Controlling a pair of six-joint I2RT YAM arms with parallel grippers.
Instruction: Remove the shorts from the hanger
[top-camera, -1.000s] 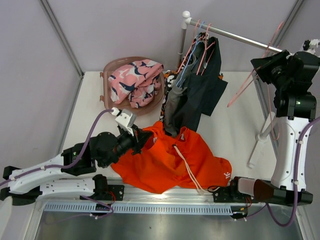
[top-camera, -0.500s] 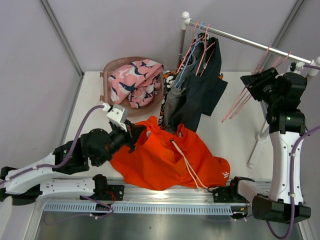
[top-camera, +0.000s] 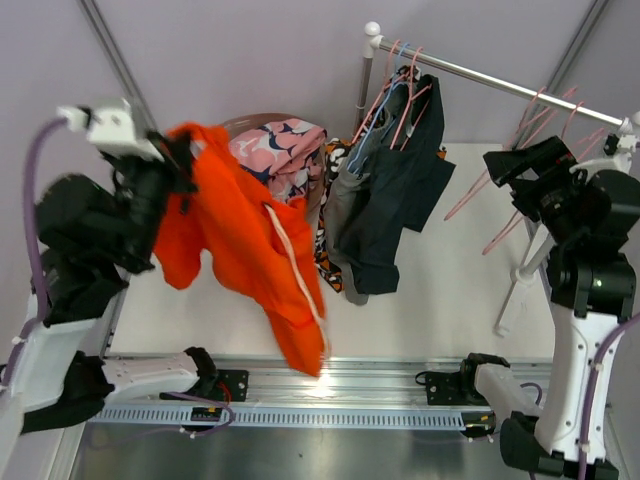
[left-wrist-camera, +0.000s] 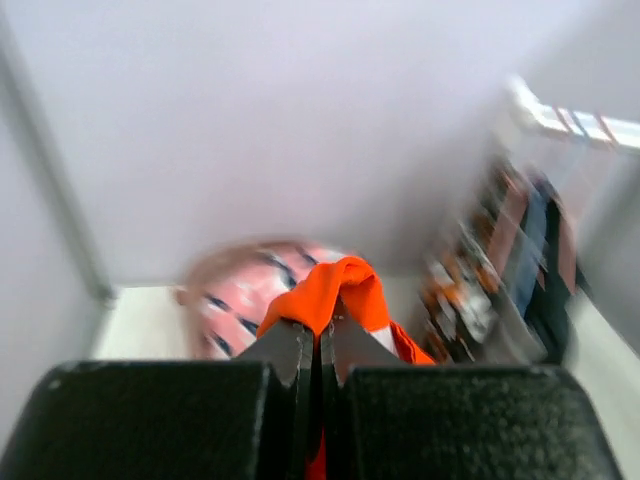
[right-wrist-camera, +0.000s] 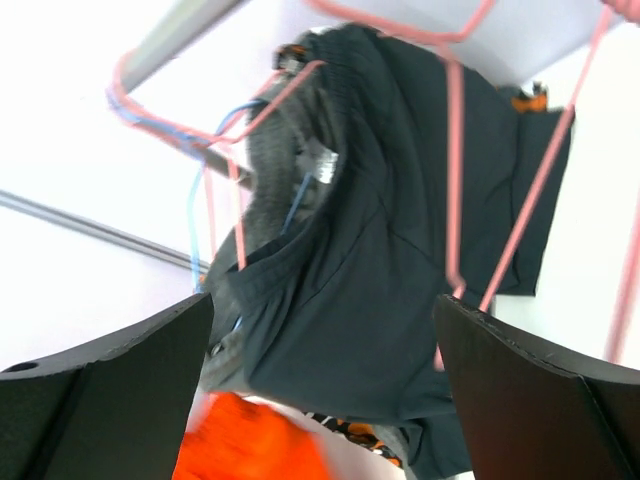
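Note:
The near arm (top-camera: 402, 128) (right-wrist-camera: 239, 232) of the pink hanger, just above the waistband of the dark charcoal shorts, should be gripped next by my right gripper.
My left gripper (top-camera: 180, 152) is raised high at the left, shut on the waist of the plain orange shorts (top-camera: 250, 250). They hang from it down toward the table's front edge. In the left wrist view the fingertips pinch an orange fold (left-wrist-camera: 345, 285). The dark charcoal shorts (top-camera: 400, 190), grey shorts (top-camera: 345, 215) and blotch-patterned shorts (top-camera: 325, 262) hang together on pink and blue hangers (top-camera: 395, 90) on the rail (top-camera: 500, 88). The pink navy-print shorts (top-camera: 275, 150) lie in a basket. My right gripper (top-camera: 520, 165) stands open and empty at the right, facing the charcoal shorts (right-wrist-camera: 400, 260).
The brown basket (top-camera: 250, 120) sits at the table's back left, partly behind the orange shorts. Empty pink hangers (top-camera: 465, 205) dangle from the rail's right part, close to my right gripper. The rack's white leg (top-camera: 520, 280) stands at the right edge.
My left arm has swung up and to the left, lifting the orange shorts off the table. My right gripper has opened and dropped slightly from the rail, with the pink hangers left hanging.

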